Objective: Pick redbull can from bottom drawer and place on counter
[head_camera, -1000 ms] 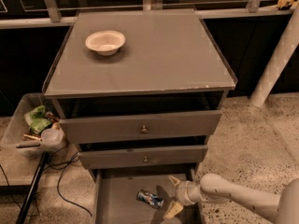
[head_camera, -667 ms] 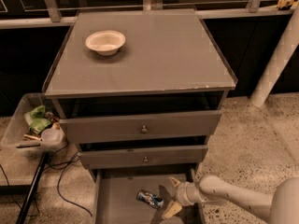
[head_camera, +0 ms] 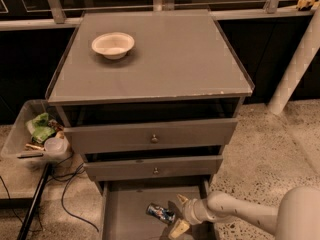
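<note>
My gripper is going to close on the redbull can's end [head_camera: 169, 218] that is nearest my white arm, down inside the open bottom drawer.
The redbull can [head_camera: 160, 213] lies on its side on the grey floor of the open bottom drawer [head_camera: 125, 214], right of the middle. My gripper [head_camera: 177, 215] reaches in from the lower right on a white arm, its yellowish fingers [head_camera: 179, 229] spread open just right of the can, one above and one below its end. The fingers do not close on the can. The counter [head_camera: 165, 59] is the flat grey cabinet top above, with a white bowl [head_camera: 113, 44] at its back left.
Two knobbed upper drawers [head_camera: 152, 136] stand shut above the bottom drawer. A clear bin with trash [head_camera: 37, 134] and cables sit on the floor at left. A white post [head_camera: 295, 59] stands at right.
My arm has shifted slightly, bringing the gripper a little closer to the can. The can has not moved.
</note>
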Controlling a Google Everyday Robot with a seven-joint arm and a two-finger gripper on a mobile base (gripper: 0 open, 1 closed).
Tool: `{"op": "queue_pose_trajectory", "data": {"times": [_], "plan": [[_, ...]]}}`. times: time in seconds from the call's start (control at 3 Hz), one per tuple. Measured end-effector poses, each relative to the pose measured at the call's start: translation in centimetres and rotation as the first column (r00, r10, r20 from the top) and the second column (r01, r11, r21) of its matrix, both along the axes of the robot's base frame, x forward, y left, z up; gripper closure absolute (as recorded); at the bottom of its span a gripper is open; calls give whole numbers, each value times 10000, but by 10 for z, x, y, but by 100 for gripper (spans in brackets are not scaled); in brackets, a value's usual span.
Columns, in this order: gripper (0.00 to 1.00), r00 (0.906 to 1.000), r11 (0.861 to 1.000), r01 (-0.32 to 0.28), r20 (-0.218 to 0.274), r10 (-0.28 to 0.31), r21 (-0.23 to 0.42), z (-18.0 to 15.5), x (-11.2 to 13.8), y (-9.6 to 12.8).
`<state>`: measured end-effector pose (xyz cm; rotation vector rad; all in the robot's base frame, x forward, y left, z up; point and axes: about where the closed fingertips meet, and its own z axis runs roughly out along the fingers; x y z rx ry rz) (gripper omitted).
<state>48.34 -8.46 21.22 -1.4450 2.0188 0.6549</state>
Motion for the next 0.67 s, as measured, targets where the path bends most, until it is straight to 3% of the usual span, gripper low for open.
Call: {"op": "queue_pose_trajectory", "data": {"times": [0.67], "plan": [[0, 9992, 9992, 383, -114, -382, 151, -26, -1, 12]]}}
